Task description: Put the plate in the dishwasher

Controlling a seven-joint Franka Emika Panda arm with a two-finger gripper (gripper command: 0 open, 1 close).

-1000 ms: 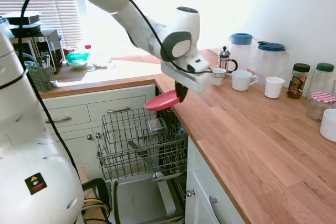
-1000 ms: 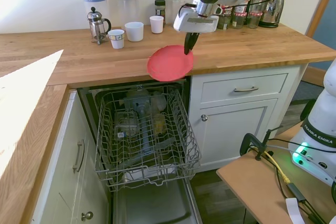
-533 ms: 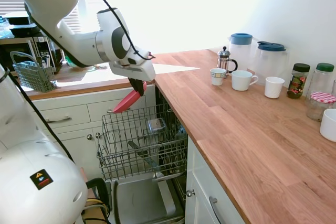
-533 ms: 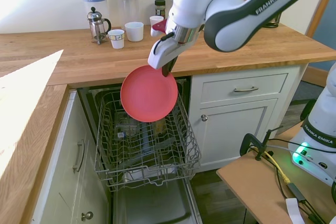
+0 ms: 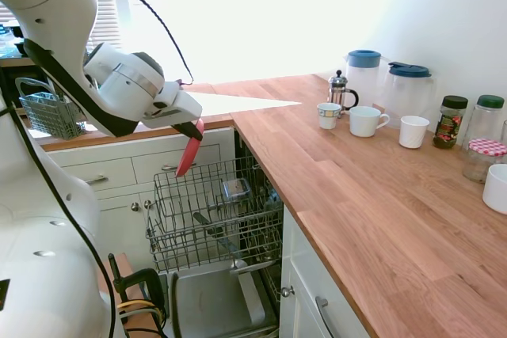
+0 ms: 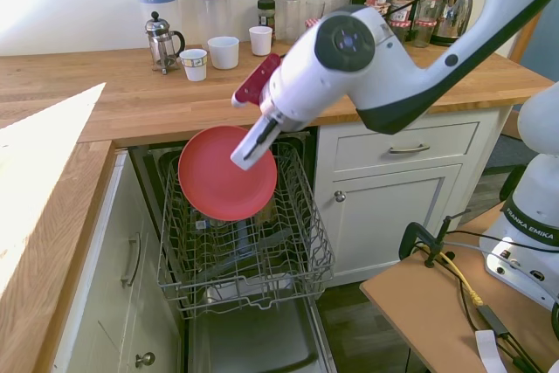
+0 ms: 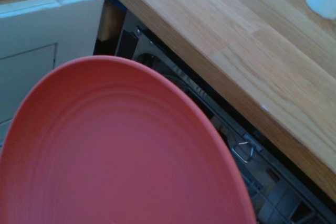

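Note:
The grey wire rack (image 5: 191,200) holds the clear container. I need to let go of the coral-pink plate in that rack with my gripper. The plate still hangs above the rack.
The coral-pink plate (image 6: 218,176) hangs nearly upright above the dishwasher's grey wire rack (image 6: 244,246), not touching it. My gripper (image 6: 247,150) is shut on the plate's upper right rim. From the other side the plate (image 5: 188,152) shows edge-on, with the gripper (image 5: 194,130) at its top, over the rack's (image 5: 212,213) back left part. The plate (image 7: 115,150) fills the lower left of the wrist view. The rack is pulled out over the steel-lined door (image 6: 253,342), which is dropped open. A few items sit in the rack.
The wooden counter (image 5: 380,195) runs along the dishwasher's side, carrying a French press (image 5: 340,90), white mugs (image 5: 366,121), two jugs (image 5: 364,73) and jars (image 5: 452,121). A grey cutlery basket (image 5: 49,114) stands on the far counter. White cabinets (image 6: 402,189) flank the opening.
The arm has swung away from the counter edge, carrying the plate out over the rack. The plate has turned from flat to nearly upright.

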